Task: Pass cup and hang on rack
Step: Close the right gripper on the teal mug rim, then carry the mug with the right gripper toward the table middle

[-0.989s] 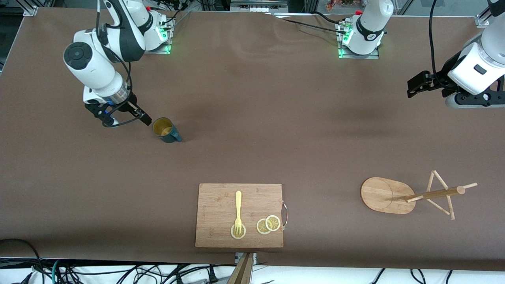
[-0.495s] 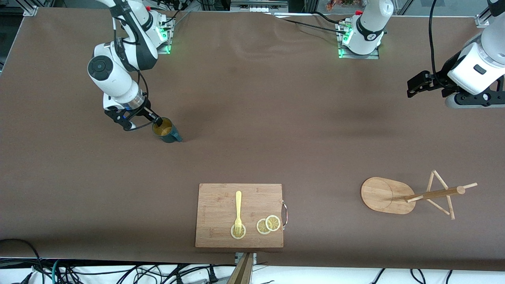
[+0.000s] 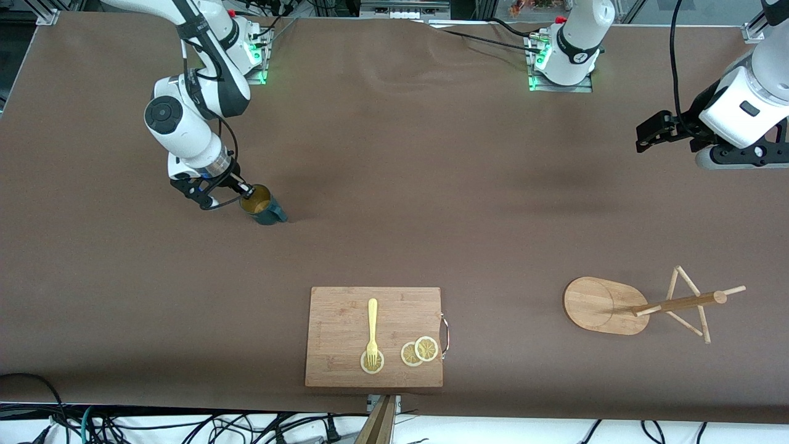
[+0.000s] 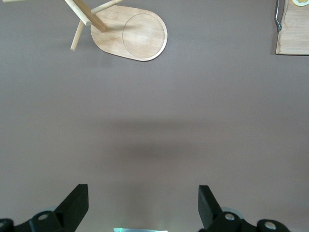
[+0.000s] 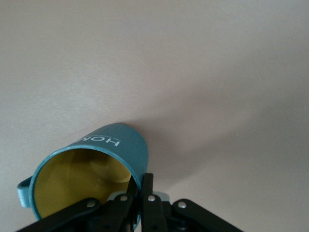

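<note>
The robot's right gripper needs to release the cup on the bare table [image 3: 420, 230] just short of the cutting board's near corner, on the handle side. The cup still sits on the table.
The dark teal cup [image 3: 264, 208] with a yellow inside sits on the table toward the right arm's end, its handle pointing to the right. My right gripper [image 3: 245, 192] is shut on the cup's rim, one finger inside and one outside the wall. The right wrist view shows the cup [image 5: 113, 147] and the right gripper [image 5: 141, 184] pinching its wall. The wooden rack [image 3: 603, 306] stands toward the left arm's end, nearer the front camera. My left gripper [image 3: 644, 137] waits open in the air, with nothing between its fingers [image 4: 77, 203]; the rack [image 4: 137, 34] shows beneath it.
A wooden cutting board [image 3: 345, 314] lies at the table's near edge with a yellow fork [image 3: 372, 327] and lemon slices [image 3: 420, 351] on it. Its handle corner [image 4: 289, 34] shows in the left wrist view.
My right gripper has moved in to the cup and shut on its rim. The cup has shifted slightly. The left arm has not moved.
</note>
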Robot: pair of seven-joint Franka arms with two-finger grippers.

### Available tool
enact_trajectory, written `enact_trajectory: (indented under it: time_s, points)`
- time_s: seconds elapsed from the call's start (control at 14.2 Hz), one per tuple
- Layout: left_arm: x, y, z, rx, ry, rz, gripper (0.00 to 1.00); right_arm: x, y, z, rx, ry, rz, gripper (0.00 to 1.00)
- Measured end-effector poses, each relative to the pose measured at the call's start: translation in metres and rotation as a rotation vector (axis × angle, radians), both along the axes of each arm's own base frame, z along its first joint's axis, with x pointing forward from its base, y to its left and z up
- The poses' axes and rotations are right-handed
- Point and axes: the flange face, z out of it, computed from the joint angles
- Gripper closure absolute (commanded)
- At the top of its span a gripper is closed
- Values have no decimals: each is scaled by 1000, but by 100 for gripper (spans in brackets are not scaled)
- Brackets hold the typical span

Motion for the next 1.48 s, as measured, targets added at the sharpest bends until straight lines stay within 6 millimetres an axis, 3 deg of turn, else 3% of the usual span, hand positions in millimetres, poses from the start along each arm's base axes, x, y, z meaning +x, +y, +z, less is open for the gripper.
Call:
enact_trajectory:
  time_s: [0.21,0.42,0.64,0.78,0.92,1.2,1.34,1.48]
  points:
    - [0,0,0,0,0,0,0,14,12,23,-11,21,66,100]
    - [0,0,0,0,0,0,0,38,46,81,-29,83,133,100]
    - [0,0,0,0,1,0,0,55,103,145,-33,110,225,100]
    - [1,1,-2,0,4,2,0,58,151,159,-11,86,297,100]
    - [4,6,-7,0,12,11,0,61,211,155,22,75,383,100]
    - [11,20,-20,1,32,35,0,51,326,110,51,83,544,100]
    - [13,25,-21,2,35,45,0,44,365,88,32,71,579,100]
    - [14,34,-23,2,38,60,0,39,391,66,10,48,596,100]
